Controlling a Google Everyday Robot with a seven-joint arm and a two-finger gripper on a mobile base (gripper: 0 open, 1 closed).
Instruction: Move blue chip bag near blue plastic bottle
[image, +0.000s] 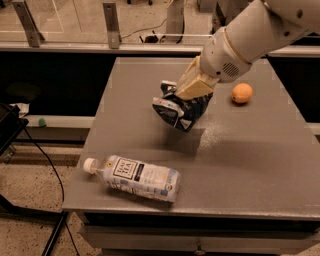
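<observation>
The robot's gripper needs to release the blue chip bag on the grey table (161, 137) just behind the blue plastic bottle, toward its base.
The blue chip bag (176, 111) is a crumpled dark navy foil bag with whitish edges, held above the middle of the grey table (240, 160). My gripper (192, 96) is shut on the bag's top right and comes in from the upper right. The blue plastic bottle (137, 177) is clear with a white cap and a white-and-pale-blue label. It lies on its side near the table's front left edge, cap to the left. The bag is above and to the right of the bottle, apart from it.
A small orange fruit (242, 93) sits on the table at the right, behind the gripper. A glass barrier with metal posts (111, 22) runs behind the table. A black cable (50, 165) and dark equipment (7, 130) stand on the floor at the left.
</observation>
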